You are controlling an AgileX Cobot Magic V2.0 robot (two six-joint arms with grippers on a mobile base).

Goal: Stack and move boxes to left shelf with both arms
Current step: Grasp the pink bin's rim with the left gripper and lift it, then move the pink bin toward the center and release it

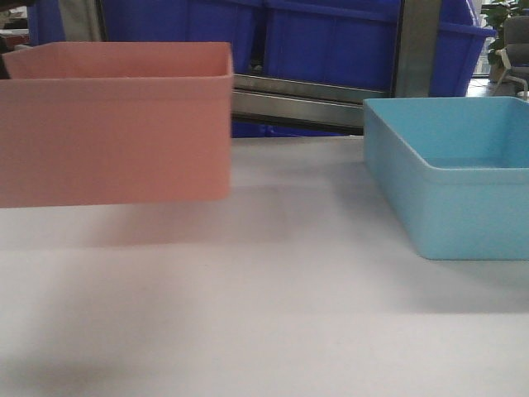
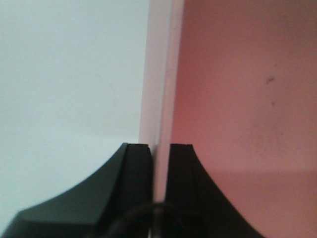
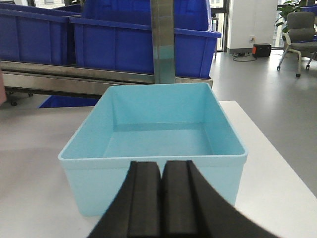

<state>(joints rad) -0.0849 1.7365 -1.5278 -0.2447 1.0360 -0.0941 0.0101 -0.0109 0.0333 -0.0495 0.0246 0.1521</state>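
Note:
Next, I need to move the salmon-pink box, now hanging slightly above the table, toward the center and lower it with my left gripper so that it rests on the open white table [image 1: 190, 248] close beside the light blue box; it's too early to release it.
The salmon-pink box [image 1: 116, 124] hangs slightly above the white table at the left, with a shadow under it. My left gripper [image 2: 159, 148] is shut on its thin wall, one finger outside and one inside the pink box [image 2: 237, 99]. The light blue box [image 1: 455, 182] rests on the table at the right, open and empty. In the right wrist view my right gripper [image 3: 162, 166] is shut on nothing, just in front of the near wall of the blue box [image 3: 158, 129]. The shelf's steel front rail [image 1: 297, 103] runs behind the table.
Big dark blue crates [image 1: 331, 41] sit on the rack behind the rail, and a steel upright [image 3: 162, 44] stands behind the blue box. The white table [image 1: 264, 314] ends just right of the blue box. An office chair [image 3: 302, 29] stands far right.

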